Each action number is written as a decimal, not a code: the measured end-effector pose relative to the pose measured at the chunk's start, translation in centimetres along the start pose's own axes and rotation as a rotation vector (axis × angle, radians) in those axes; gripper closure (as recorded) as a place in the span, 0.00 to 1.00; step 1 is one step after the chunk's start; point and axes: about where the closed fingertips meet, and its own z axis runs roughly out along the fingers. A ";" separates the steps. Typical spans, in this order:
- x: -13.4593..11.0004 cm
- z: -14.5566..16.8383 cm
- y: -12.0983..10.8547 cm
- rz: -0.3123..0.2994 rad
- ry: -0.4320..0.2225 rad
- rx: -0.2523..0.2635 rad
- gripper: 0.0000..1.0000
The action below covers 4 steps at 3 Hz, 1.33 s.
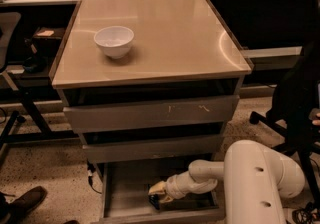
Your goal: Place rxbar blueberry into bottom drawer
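Observation:
Next, I release the rxbar blueberry on the middle of the open bottom drawer's inside [155, 193].
The bottom drawer [125, 188] of the grey-brown cabinet stands pulled open at the bottom of the camera view. My white arm reaches into it from the right. The gripper [156, 199] is low inside the drawer, near its front middle. A small dark thing, the rxbar blueberry [154, 203], is right at the yellowish fingertips [156, 188] low inside the drawer. I cannot tell whether the gripper still touches it.
A white bowl [114, 41] stands on the cabinet top [175, 33], left of centre. The two upper drawers [150, 113] are closed. A shoe [20, 203] shows at lower left, a chair base [270, 118] at right, and a cluttered bench behind.

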 end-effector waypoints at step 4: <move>-5.1 1.1 -0.3 0.039 -0.151 0.002 1.00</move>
